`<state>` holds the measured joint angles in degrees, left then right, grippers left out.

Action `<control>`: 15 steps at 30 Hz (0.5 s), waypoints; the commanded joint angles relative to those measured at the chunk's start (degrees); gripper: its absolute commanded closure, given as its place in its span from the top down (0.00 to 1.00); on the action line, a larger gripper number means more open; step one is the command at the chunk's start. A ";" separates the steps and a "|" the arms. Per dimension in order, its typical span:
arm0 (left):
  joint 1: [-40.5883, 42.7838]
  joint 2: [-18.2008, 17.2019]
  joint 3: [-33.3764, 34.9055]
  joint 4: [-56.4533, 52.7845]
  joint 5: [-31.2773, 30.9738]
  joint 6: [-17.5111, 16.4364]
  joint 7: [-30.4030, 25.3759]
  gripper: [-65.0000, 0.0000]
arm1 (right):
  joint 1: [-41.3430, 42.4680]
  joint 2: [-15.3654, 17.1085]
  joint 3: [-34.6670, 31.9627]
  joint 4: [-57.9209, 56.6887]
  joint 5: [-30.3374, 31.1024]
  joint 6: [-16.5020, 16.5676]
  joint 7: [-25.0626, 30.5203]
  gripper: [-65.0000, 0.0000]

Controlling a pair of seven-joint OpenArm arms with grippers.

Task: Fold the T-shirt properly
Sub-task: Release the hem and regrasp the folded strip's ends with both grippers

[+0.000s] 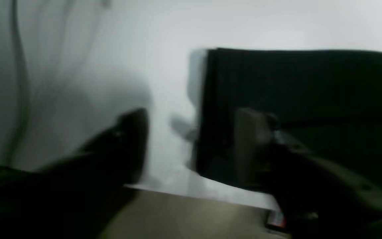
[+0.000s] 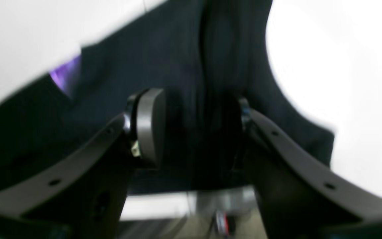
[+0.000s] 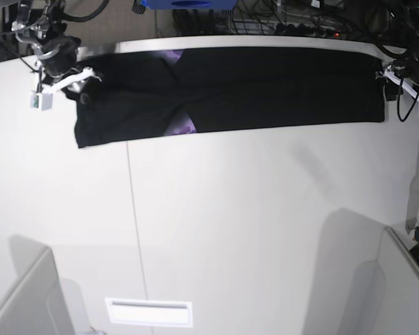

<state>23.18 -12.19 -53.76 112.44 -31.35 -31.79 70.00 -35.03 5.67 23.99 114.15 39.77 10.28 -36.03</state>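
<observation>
The T-shirt lies close along the table's edge nearest my base, so the robot's right gripper should take its end [image 3: 92,117] and move it outward with the left gripper before folding.
The T-shirt [image 3: 265,87] lies as a long black strip along the table's far edge, with bits of purple print [image 3: 182,126] showing near its left third. My right gripper [image 3: 65,84] is at the strip's left end. In the right wrist view it [image 2: 196,122] is open, with a raised ridge of black cloth [image 2: 221,83] between its spread fingers. My left gripper [image 3: 395,80] is at the strip's right end. In the left wrist view it [image 1: 194,146] is open astride the shirt's [image 1: 293,86] side edge, one finger [image 1: 254,149] over cloth and the other over bare table.
The white table [image 3: 251,223] reaches toward the camera, with a seam down its left part and a white slot [image 3: 148,312] near the front. Cables and gear crowd the space behind the far edge [image 3: 279,21]. Grey panels stand at the front corners [image 3: 21,300].
</observation>
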 commanded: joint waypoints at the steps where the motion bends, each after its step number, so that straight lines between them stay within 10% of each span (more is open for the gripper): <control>1: 0.16 -0.96 -0.70 0.83 -2.80 -0.25 -1.12 0.33 | -0.62 0.70 0.23 1.15 0.71 2.42 2.58 0.41; 3: 0.25 -0.96 -0.62 -0.05 -7.02 -0.25 -0.94 0.00 | -0.62 0.79 0.23 1.24 0.45 6.02 4.43 0.37; 8: -0.37 -0.52 4.31 -5.23 -4.73 -0.08 -1.38 0.00 | 4.92 1.84 -1.17 -2.98 0.45 8.05 0.47 0.00; 15: -1.25 0.80 10.90 -12.62 8.10 0.01 -8.68 0.00 | 11.07 2.99 3.40 -12.65 0.45 7.96 -5.51 0.00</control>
<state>21.71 -10.79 -42.52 99.07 -22.85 -31.77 61.98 -24.47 8.43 27.40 100.47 39.05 17.58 -42.72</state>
